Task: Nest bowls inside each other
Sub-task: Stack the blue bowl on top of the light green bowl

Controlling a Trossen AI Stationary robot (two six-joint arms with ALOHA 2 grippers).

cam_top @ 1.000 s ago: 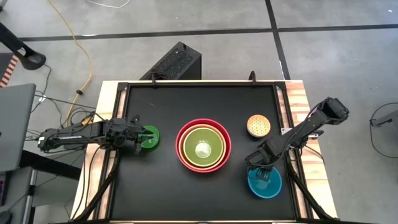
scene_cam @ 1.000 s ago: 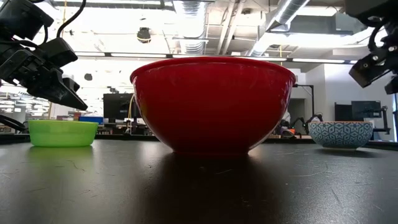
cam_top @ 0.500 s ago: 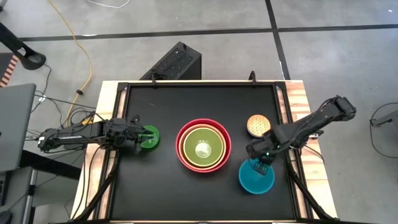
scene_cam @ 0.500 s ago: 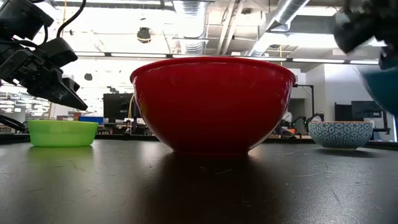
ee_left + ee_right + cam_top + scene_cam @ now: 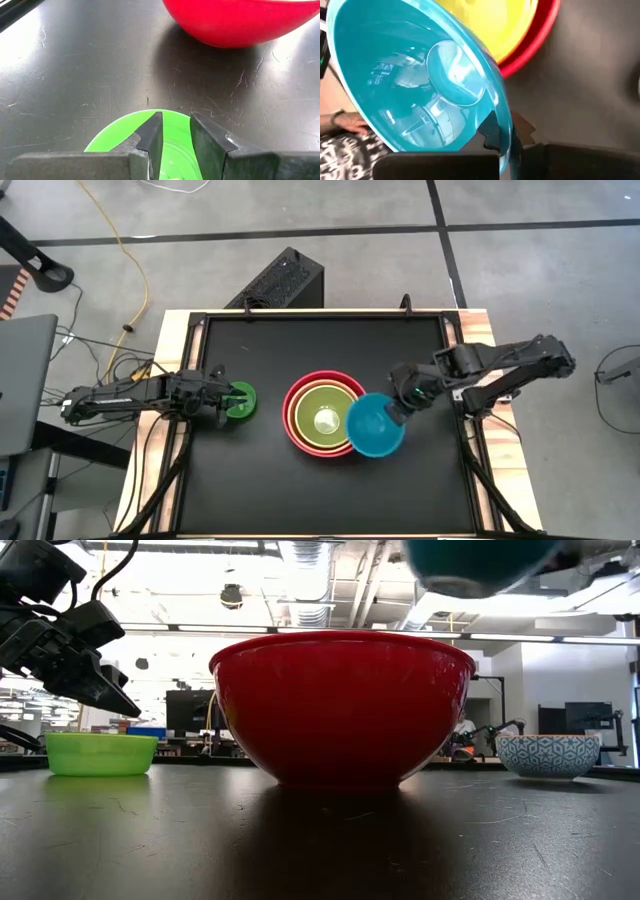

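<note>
Next, I let go of the teal blue bowl, now hanging over the stack's edge, with my right gripper inside the lime green bowl (image 5: pixel 327 419) (image 5: pixel 480 12), the innermost of the stack.
A red-pink bowl (image 5: pixel 297 395) stands mid-table with an orange bowl (image 5: pixel 303 423) and a lime green bowl (image 5: pixel 322 418) nested in it. My right gripper (image 5: pixel 398 414) is shut on the teal blue bowl (image 5: pixel 373 427), which hangs in the air over the stack's right edge. The small bright green bowl (image 5: pixel 241 400) rests on its base at the left. My left gripper (image 5: pixel 176 131) hovers just above it, its fingers a narrow gap apart and touching nothing. A small patterned bowl (image 5: pixel 548 755) sits at the right; my right arm hides it in the high view. My right gripper pinches the teal bowl's rim (image 5: pixel 504 131), one finger (image 5: pixel 491 131) inside the bowl and one outside. The fingers slant down from the table's right side. The bowl is lifted clear of the table and tilted, its opening up and partly toward the gripper.
The black table (image 5: pixel 300 340) has a raised frame around it and wooden strips (image 5: pixel 482 340) at both sides. A dark box (image 5: pixel 285 280) stands on the floor behind the far edge. Bare tabletop lies near and far of the stack.
My right gripper has risen from the table's near right area with the teal bowl and carried it left and toward the far edge, to the red stack's right edge. The bowl has left the table and tipped. My left arm has kept still.
</note>
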